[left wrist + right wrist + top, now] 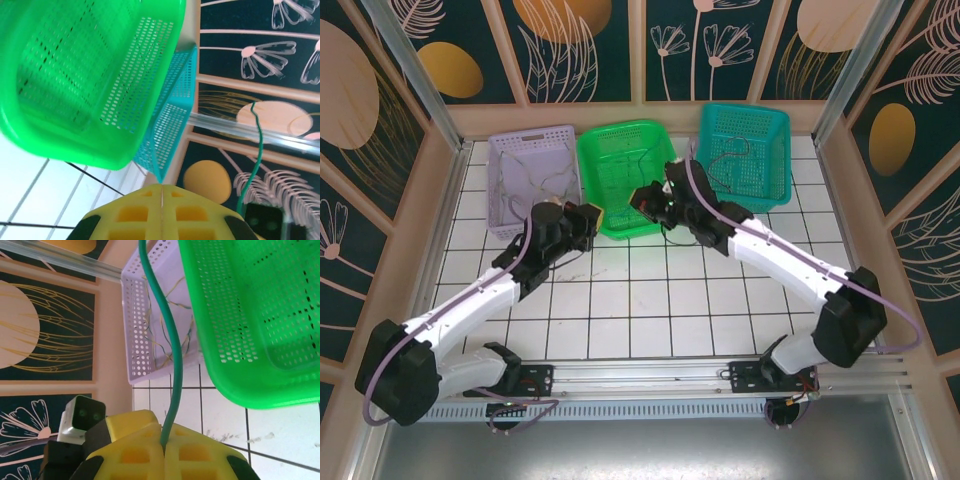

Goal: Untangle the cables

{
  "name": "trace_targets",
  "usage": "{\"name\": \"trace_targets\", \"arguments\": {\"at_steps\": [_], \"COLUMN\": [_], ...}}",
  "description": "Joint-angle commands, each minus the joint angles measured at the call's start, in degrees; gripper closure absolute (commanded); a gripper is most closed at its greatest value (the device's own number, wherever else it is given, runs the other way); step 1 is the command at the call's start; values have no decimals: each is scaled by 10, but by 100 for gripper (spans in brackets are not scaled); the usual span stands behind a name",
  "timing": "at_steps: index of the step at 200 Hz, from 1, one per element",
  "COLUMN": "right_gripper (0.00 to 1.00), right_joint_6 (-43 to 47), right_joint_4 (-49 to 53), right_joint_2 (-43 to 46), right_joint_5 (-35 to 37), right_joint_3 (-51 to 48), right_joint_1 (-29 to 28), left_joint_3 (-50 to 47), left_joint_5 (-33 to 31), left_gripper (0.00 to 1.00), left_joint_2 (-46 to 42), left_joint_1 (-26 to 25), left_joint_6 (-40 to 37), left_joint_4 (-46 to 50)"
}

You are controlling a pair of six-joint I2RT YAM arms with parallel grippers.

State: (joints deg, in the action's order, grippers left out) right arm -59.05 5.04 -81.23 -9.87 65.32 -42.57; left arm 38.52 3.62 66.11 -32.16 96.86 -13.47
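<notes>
Next, my right gripper lets go of the green cable on the middle of the green basket's bottom (pixel 626 176) (pixel 295 307).
My right gripper (pixel 164 437) is shut on a green cable (pixel 172 345), which rises from between its yellow pads and curves up past the purple basket (pixel 135 315). In the top view this gripper (pixel 642 198) hovers at the front rim of the green basket (pixel 620 225). More thin cables (pixel 162 335), yellow and dark, lie tangled in the purple basket (pixel 510 185). My left gripper (pixel 162 186) is shut with nothing between its pads, just left of the green basket's front (pixel 598 217). The same green cable (pixel 258 145) hangs at the right of the left wrist view.
Three baskets stand in a row at the back of the white tiled table (pixel 640 300): purple, green and teal (pixel 775 150). A dark thin wire (pixel 732 152) lies in the teal one. Wooden walls and metal posts close in the sides and back.
</notes>
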Motion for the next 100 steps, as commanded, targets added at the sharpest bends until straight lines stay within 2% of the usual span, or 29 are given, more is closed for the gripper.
{"name": "trace_targets", "arguments": {"at_steps": [1,18,46,55,68,75,91,100], "right_gripper": [100,100,100,100,100,100,100,100], "right_joint_6": [-55,-75,-85,-60,-7,18,75,125], "right_joint_4": [-187,-277,-390,-370,-282,-232,-100,-26], "right_joint_2": [75,103,96,81,50,29,-25,-52], "right_joint_5": [63,100,120,115,109,80,41,50], "right_joint_3": [-86,-147,-188,-163,-100,-63,24,67], "right_joint_1": [0,-2,-1,-1,7,18,47,56], "left_joint_3": [-61,-88,-72,-61,-44,-34,-11,0], "left_joint_5": [-37,-53,-34,-22,-10,-11,-37,-53], "left_gripper": [100,100,100,100,100,100,61,48], "left_joint_2": [-30,-47,-46,-43,-44,-49,-70,-84], "left_joint_1": [2,-1,-6,-8,-9,-9,-9,-9], "left_joint_6": [131,202,262,271,266,252,202,182], "left_joint_4": [-70,-106,-91,-74,-42,-21,54,104]}}
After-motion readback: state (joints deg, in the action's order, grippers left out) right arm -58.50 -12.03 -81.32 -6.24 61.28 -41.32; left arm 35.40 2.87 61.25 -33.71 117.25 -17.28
